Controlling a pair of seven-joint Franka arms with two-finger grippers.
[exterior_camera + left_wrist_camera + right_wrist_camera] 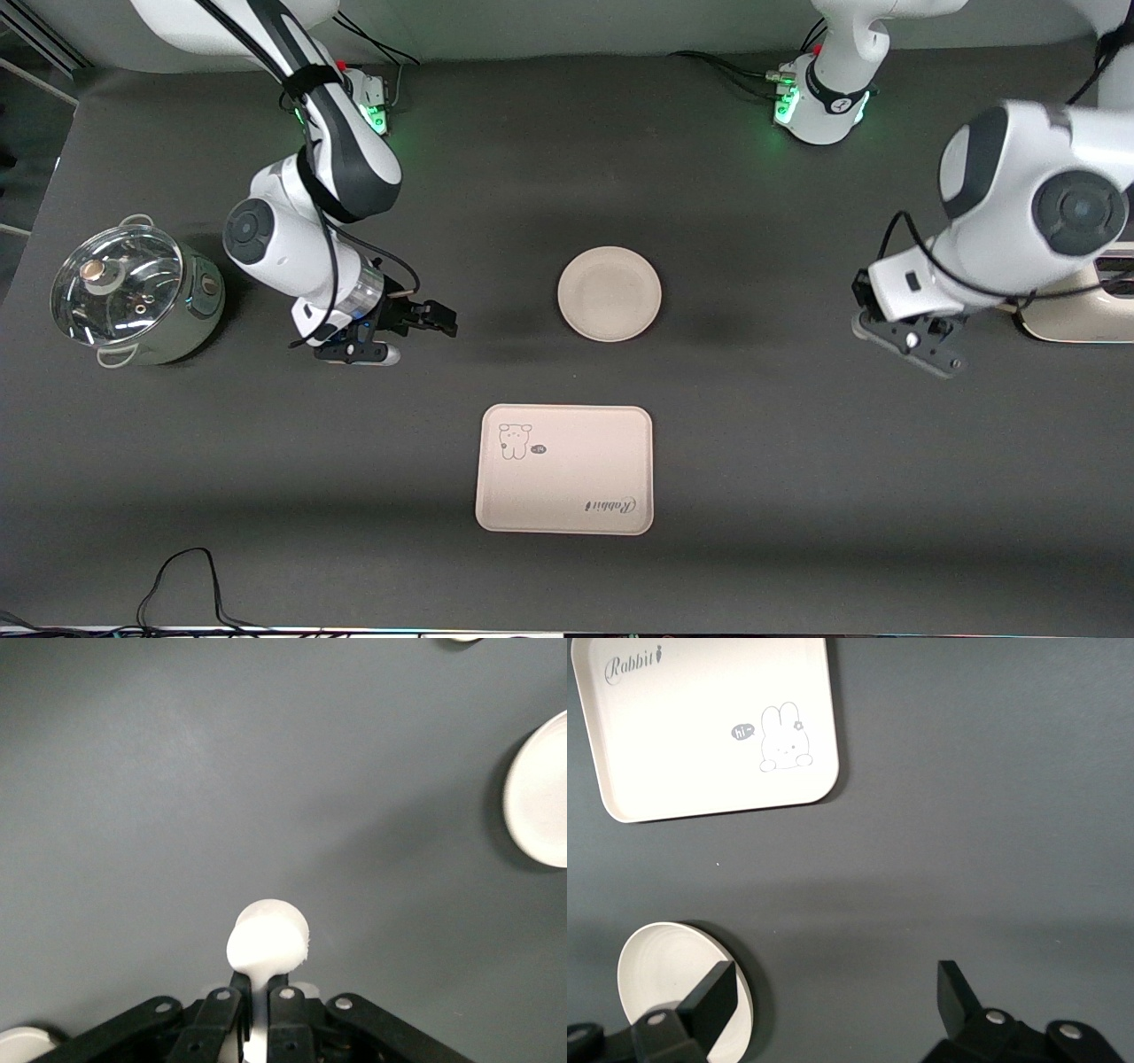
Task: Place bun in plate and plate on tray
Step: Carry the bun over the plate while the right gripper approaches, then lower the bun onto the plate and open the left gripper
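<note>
My left gripper has the bun in it. It will release the bun near the middle of the round cream plate [605,294].
A white bun is pinched between the fingers of my left gripper [261,979]. In the front view that gripper [877,332] holds the bun over the bare table at the left arm's end. The round cream plate [609,293] lies empty mid-table; it also shows in the left wrist view [540,793] and the right wrist view [664,983]. The rectangular "Rabbit" tray [565,469] lies empty, nearer the front camera than the plate, and shows in the right wrist view [700,722]. My right gripper [403,337] [837,992] is wide open and empty, beside the plate toward the right arm's end.
A pale green electric pot with a glass lid [133,297] stands at the right arm's end of the table. A white appliance [1081,319] sits at the left arm's end, close to the left arm. Cables [177,585] lie along the table's front edge.
</note>
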